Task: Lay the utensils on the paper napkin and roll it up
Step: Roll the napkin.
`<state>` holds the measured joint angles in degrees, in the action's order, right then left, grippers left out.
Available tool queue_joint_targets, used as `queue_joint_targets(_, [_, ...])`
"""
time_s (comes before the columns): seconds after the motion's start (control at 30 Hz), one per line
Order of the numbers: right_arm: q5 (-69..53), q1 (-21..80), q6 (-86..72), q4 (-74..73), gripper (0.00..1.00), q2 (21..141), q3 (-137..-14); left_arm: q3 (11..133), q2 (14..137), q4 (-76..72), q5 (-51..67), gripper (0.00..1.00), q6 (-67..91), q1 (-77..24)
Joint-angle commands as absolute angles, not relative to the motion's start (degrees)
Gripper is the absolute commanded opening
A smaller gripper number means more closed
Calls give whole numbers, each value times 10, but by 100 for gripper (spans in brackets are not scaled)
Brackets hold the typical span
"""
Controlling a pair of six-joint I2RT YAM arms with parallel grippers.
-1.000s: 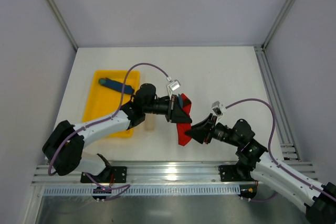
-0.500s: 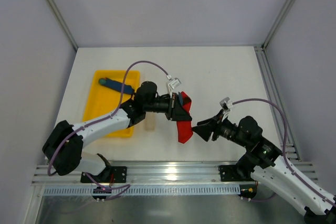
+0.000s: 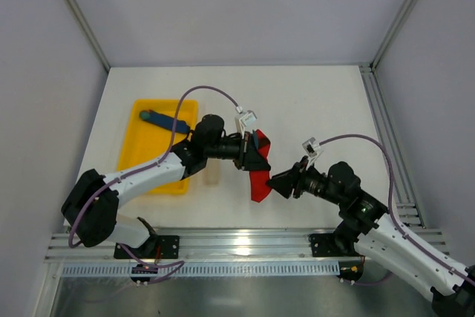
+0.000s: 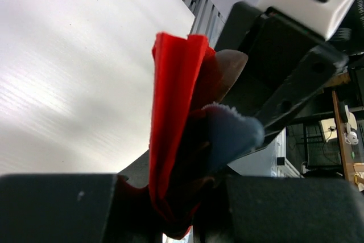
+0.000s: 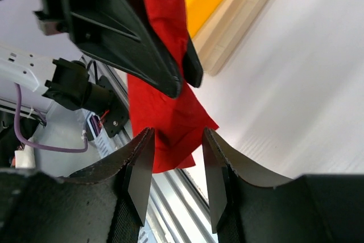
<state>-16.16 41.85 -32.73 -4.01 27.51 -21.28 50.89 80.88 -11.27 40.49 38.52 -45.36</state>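
The red napkin's lower end hangs loose below my left gripper, spread out; next my right gripper pinches that end (image 5: pixel 173 147) before carrying the napkin to the yellow tray.
My left gripper (image 3: pixel 254 155) is shut on the red paper napkin (image 3: pixel 258 183), which hangs folded below it above the table. In the left wrist view the napkin (image 4: pixel 170 101) stands pinched between the jaws, with a brownish rounded utensil tip (image 4: pixel 232 65) in its fold. A pale plastic container (image 3: pixel 211 174) lies on the table beside the tray. My right gripper (image 3: pixel 277 182) is open and empty, right beside the napkin's lower edge. In the right wrist view the napkin (image 5: pixel 165 120) lies just beyond its open fingers (image 5: pixel 139 169).
A yellow tray (image 3: pixel 141 152) at the left holds a blue stick with a teal end (image 3: pixel 159 118). A blue-grey soft piece (image 4: pixel 230 135) sits at my left gripper's jaws. A metal rail (image 3: pixel 237 243) runs along the near table edge.
My right gripper pulled back to the right from the napkin, then moved left again to its lower edge. My left gripper kept hold of the napkin and barely moved.
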Motion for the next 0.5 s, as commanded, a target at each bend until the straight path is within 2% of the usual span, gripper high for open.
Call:
queue_joint_targets(0.0, [-174,424,-349,35,45,306,-199,535,799,-113,403,0,380,-454])
queue_joint_targets(0.47, [-200,432,-366,181,46,317,-117,543,799,-123,410,0,383,-454])
